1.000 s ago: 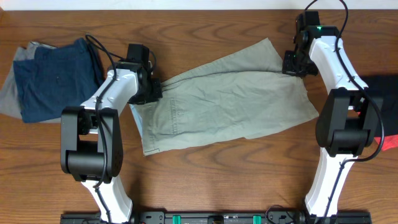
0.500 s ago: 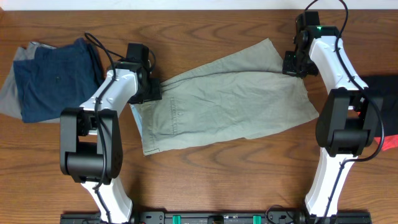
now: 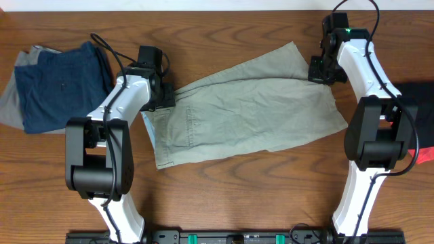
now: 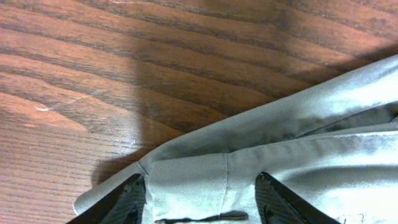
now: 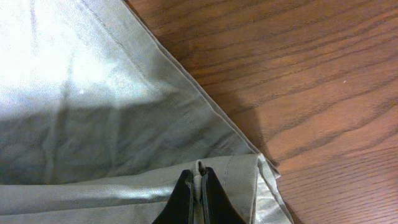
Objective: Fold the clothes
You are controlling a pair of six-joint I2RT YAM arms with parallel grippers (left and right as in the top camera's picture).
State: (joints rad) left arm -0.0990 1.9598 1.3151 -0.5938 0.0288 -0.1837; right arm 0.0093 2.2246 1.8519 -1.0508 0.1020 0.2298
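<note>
The lower leg sticks out beyond the upper leg, so next I pinch the waistband corner (image 4: pixel 189 179) with my left gripper while my right gripper pulls the upper leg across.
Khaki trousers (image 3: pixel 251 112) lie folded across the middle of the wooden table, waistband to the left and leg hems to the upper right. My left gripper (image 3: pixel 166 98) hovers at the waistband's top corner. In the left wrist view this gripper (image 4: pixel 202 202) is open, its fingers (image 4: pixel 134 199) standing either side of the waistband (image 4: pixel 186 180) without pinching it. At the leg hems, my right gripper (image 3: pixel 317 70) is shut on a small ridge of khaki cloth (image 5: pixel 205 171), seen between its tips (image 5: pixel 199 193) in the right wrist view.
A folded navy blue garment (image 3: pixel 57 85) lies at the far left on top of a grey one (image 3: pixel 10 102). A dark cloth (image 3: pixel 420 98) and something red (image 3: pixel 427 154) sit at the right edge. Bare wood (image 3: pixel 237 196) runs along the front.
My left gripper has opened and let go of the waistband, which now lies flat between its fingers. The right gripper and the trousers have not moved.
</note>
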